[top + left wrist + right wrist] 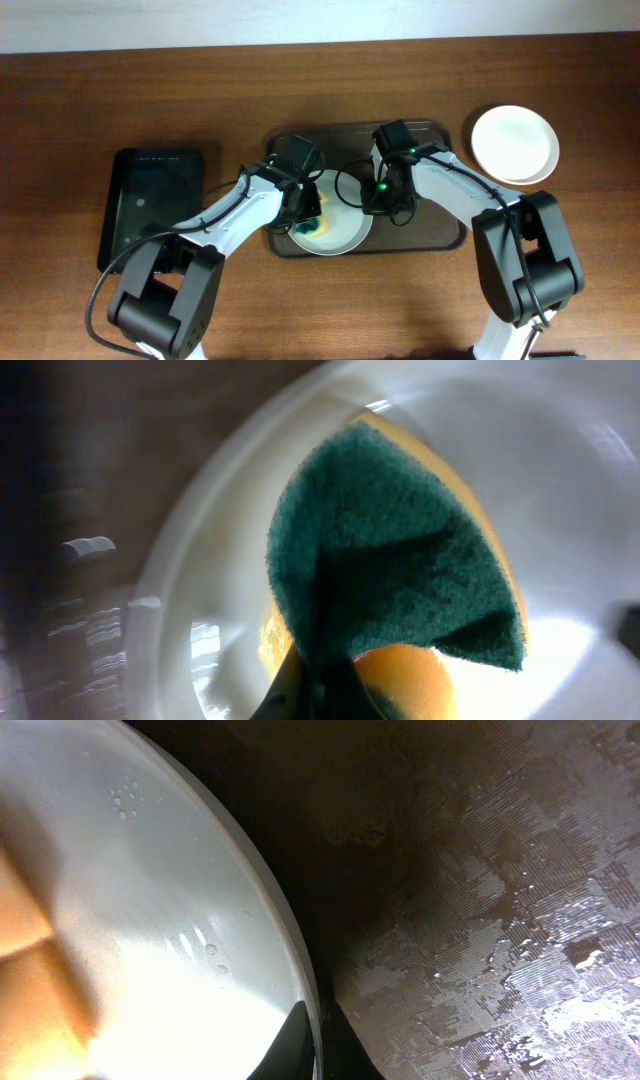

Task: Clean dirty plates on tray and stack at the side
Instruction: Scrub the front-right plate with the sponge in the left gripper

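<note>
Next, my left gripper releases the green and yellow sponge in the middle of the smaller black tray [154,208].
A white plate [340,232] lies on the dark brown tray [440,235]. My left gripper [308,208] is shut on a green and yellow sponge [390,560] and presses it onto the plate [210,530]. My right gripper [378,200] is shut on the plate's right rim [285,935], one finger inside and one outside. The plate's wet inside [150,920] shows droplets. A stack of clean white plates [514,144] sits on the table to the right of the tray.
A smaller black tray [150,200] lies at the left of the wooden table. The brown tray's floor [500,920] is wet beside the plate. Cables run over the tray's far part.
</note>
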